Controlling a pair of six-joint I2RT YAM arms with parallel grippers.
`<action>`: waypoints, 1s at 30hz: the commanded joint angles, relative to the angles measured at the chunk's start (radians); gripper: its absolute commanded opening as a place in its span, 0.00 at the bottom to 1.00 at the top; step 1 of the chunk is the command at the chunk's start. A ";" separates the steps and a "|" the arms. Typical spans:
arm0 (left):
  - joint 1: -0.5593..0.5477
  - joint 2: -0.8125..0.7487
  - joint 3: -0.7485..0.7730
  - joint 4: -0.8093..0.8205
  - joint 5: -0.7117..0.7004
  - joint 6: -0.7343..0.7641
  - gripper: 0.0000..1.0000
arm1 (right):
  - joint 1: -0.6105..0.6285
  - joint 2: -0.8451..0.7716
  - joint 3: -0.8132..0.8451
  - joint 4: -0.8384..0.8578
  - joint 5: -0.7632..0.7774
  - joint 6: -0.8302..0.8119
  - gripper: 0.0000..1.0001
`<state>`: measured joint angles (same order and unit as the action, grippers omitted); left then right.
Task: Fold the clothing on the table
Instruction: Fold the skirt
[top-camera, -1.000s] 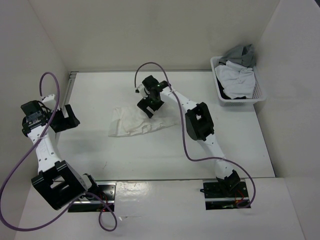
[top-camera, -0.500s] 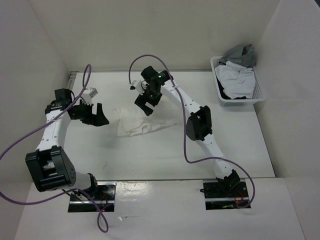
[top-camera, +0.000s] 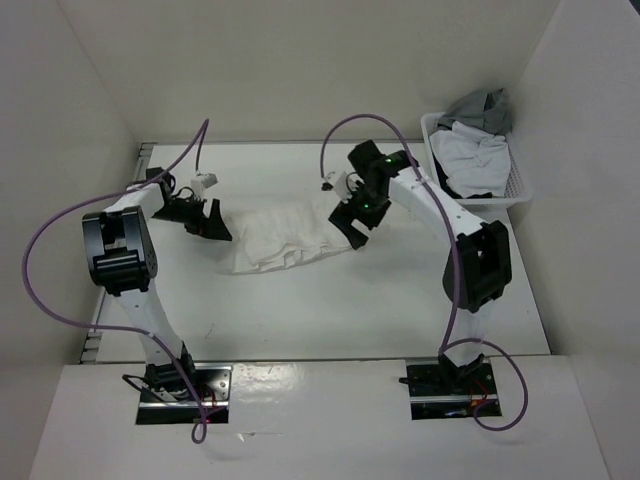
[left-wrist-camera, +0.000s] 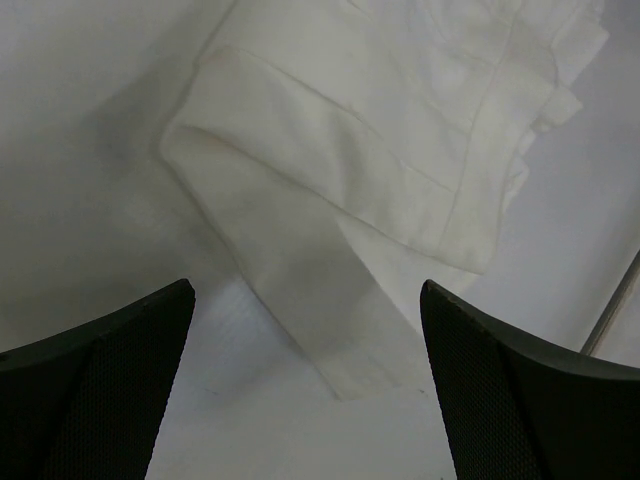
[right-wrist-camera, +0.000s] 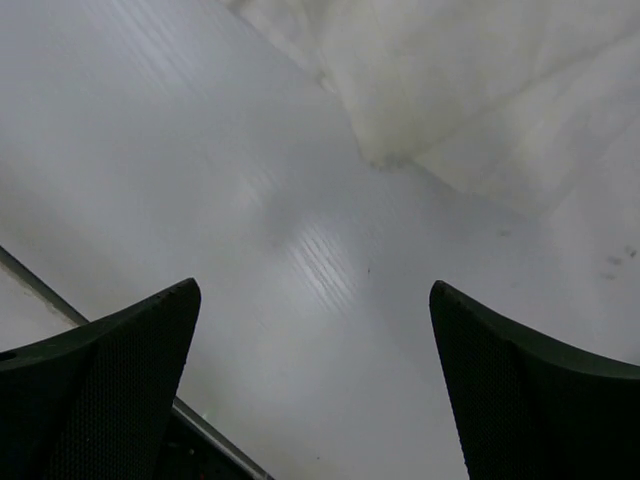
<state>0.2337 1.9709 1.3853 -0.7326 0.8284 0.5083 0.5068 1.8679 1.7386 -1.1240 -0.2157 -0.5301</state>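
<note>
My right gripper grips the end (top-camera: 338, 226) (right-wrist-camera: 388, 150) nearest the basket of the white pleated skirt next.
The clothing (top-camera: 285, 236) is a white pleated skirt lying rumpled on the table (top-camera: 300, 310), a little behind its middle. My left gripper (top-camera: 212, 222) hovers at the skirt's left end, open and holding nothing. In the left wrist view a folded corner of the skirt (left-wrist-camera: 380, 130) reaches down between the spread fingers (left-wrist-camera: 90, 390). My right gripper (top-camera: 352, 222) hangs at the skirt's right end, open too. In the right wrist view the skirt's edge (right-wrist-camera: 480, 80) lies ahead of the gripper (right-wrist-camera: 312, 288), with bare table between the fingers (right-wrist-camera: 540, 390).
A white plastic basket (top-camera: 512, 190) with white and grey garments stands at the table's back right corner. White walls close in the left, back and right sides. A metal rail (top-camera: 145, 160) runs along the table's left edge.
The left arm swung in from the far left to the skirt's left end. The right gripper moved from above the skirt's middle to its right end. Both stayed open.
</note>
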 joint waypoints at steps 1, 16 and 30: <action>0.013 0.069 0.111 -0.027 0.083 0.095 0.99 | -0.089 -0.120 -0.105 0.053 0.033 -0.010 1.00; 0.004 0.306 0.281 -0.065 0.149 0.104 0.99 | -0.248 -0.204 -0.198 0.075 0.052 0.028 1.00; -0.034 0.353 0.207 -0.120 0.178 0.134 0.78 | -0.248 -0.185 -0.179 0.095 0.070 0.058 1.00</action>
<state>0.2039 2.2601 1.6356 -0.8242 1.0443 0.5922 0.2527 1.6817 1.5478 -1.0733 -0.1600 -0.4877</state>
